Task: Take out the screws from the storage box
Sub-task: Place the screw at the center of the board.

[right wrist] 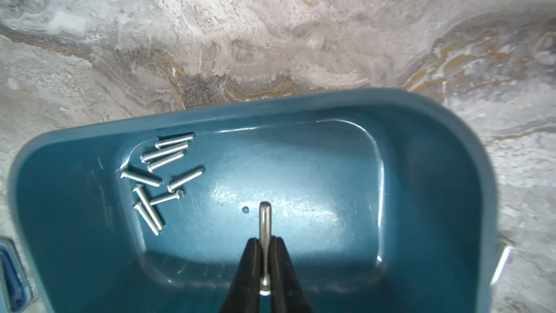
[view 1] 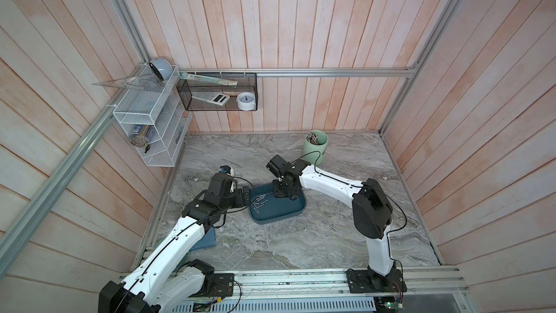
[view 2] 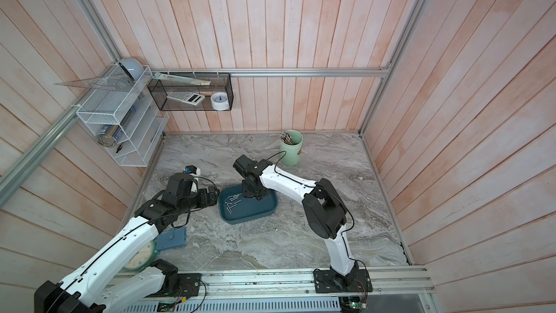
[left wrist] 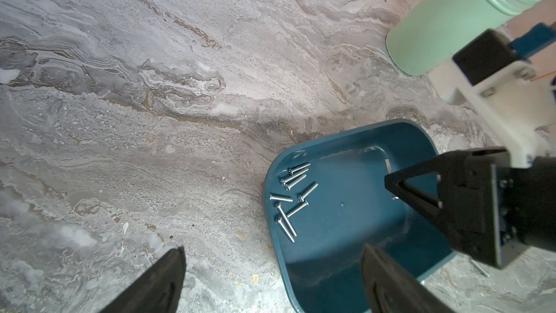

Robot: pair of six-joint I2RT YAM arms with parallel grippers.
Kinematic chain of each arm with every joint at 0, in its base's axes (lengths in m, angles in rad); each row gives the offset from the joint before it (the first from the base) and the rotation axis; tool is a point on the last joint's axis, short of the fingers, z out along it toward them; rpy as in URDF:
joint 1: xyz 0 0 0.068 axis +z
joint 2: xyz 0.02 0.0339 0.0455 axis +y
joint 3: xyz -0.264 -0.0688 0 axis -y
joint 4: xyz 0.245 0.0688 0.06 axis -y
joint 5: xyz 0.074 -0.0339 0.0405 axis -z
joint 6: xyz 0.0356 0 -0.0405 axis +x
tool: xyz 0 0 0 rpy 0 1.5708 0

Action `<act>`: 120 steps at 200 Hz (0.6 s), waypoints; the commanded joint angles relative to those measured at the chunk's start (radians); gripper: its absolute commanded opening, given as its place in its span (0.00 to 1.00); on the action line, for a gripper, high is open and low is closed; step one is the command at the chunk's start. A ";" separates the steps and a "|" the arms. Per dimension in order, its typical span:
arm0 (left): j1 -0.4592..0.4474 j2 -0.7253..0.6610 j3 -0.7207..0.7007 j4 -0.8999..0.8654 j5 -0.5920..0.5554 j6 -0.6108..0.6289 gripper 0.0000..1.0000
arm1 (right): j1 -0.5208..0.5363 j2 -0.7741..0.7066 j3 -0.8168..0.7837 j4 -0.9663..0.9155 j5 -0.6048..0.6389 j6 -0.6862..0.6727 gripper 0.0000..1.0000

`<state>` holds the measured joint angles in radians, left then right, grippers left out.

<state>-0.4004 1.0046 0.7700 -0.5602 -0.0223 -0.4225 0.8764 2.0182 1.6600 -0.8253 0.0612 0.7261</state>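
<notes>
The robot's right gripper needs to release the screw on the marble (view 1: 322,204) (right wrist: 520,266) next to the loose screw that lies just outside the storage box. The screw in the gripper is now over the tray's bare floor.
The storage box (view 1: 279,213) (view 2: 252,212) is a shallow teal tray at mid-table. Several screws (view 1: 259,201) (view 2: 233,201) (left wrist: 281,198) (right wrist: 141,178) lie loose in its left end. My right gripper (right wrist: 265,240) (view 1: 287,195) (view 2: 255,195) hangs over the tray's bare floor (right wrist: 316,161), shut on one screw (right wrist: 265,224) whose shank sticks out past the fingertips. My left gripper (left wrist: 274,248) (view 1: 244,197) (view 2: 212,195) stands open at the tray's left rim (left wrist: 346,236), one finger over the marble and one over the tray, holding nothing.
A few screws (view 1: 325,214) (view 2: 298,214) lie on the marble right of the tray. A pale green cup (view 1: 316,147) (view 2: 291,147) (left wrist: 445,25) with sticks stands at the back. A blue case (view 2: 171,237) and a clock (view 2: 138,255) sit front left under my left arm.
</notes>
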 commanded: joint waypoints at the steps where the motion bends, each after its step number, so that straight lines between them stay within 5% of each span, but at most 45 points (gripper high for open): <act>1: 0.000 0.018 -0.012 0.011 0.026 0.004 0.96 | -0.016 -0.054 -0.043 -0.008 0.015 -0.022 0.12; 81: -0.008 0.040 -0.006 -0.003 0.012 0.003 0.96 | -0.192 -0.407 -0.381 0.038 0.080 -0.059 0.12; 120: -0.011 0.044 -0.005 -0.008 0.012 0.004 0.96 | -0.273 -0.469 -0.524 0.069 0.130 -0.047 0.12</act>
<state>-0.4065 1.0435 0.7700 -0.5617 -0.0105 -0.4229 0.6231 1.5517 1.1995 -0.7738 0.1345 0.6796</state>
